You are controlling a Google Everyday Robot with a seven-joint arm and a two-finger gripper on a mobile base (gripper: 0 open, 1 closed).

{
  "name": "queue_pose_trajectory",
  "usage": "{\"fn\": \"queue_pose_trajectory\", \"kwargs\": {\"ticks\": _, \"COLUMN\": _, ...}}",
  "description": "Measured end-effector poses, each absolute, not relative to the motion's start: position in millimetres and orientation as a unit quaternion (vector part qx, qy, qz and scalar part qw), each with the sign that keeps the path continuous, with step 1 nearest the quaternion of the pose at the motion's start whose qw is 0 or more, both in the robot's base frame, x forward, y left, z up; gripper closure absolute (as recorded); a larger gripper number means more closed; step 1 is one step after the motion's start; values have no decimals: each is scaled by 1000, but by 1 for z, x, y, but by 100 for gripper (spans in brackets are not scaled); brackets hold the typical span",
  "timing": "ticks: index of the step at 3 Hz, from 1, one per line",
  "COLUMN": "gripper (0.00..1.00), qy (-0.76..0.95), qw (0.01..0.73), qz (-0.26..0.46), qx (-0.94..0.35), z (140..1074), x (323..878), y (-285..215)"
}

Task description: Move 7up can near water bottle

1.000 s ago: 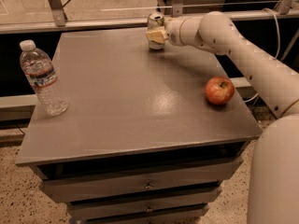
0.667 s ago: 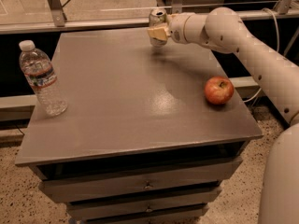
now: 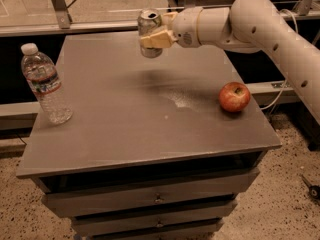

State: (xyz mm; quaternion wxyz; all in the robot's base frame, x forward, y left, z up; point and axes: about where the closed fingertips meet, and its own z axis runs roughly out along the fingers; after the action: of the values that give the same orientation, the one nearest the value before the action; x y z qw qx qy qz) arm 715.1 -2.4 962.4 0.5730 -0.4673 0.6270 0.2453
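Next, my gripper lets go of the 7up can on the grey table [image 3: 83, 101] close beside the water bottle, on the side facing the apple. The can is still above the table's far middle.
The 7up can [image 3: 148, 25], silver with a pull-tab top, is held upright in the air above the far middle of the grey table [image 3: 145, 129]. My gripper [image 3: 152, 34] is shut on the can, its cream fingers [image 3: 159, 38] wrapped around the can's side. The water bottle [image 3: 45, 84], clear with a white cap and a label band, stands upright at the table's left edge, well to the left of the can and nearer the front.
A red apple [image 3: 234, 96] sits on the right side of the table. My white arm [image 3: 260, 19] reaches in from the right over the table's back right corner. Drawers [image 3: 157, 199] sit under the tabletop. A metal frame [image 3: 60, 6] stands behind the table.
The gripper has lifted the can off the back of the table and carried it left and toward the front. The bottle and apple have not moved.
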Motion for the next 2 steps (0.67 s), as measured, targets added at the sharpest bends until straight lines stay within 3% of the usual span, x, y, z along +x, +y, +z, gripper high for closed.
{"fn": "queue_pose_trajectory", "kwargs": {"ticks": 1, "gripper": 100, "qy": 568, "qw": 527, "qz": 323, "qx": -543, "z": 967, "x": 640, "y": 48}}
{"fn": "queue_pose_trajectory", "kwargs": {"ticks": 2, "gripper": 100, "qy": 536, "qw": 503, "qz": 361, "qx": -574, "z": 966, "x": 606, "y": 74}}
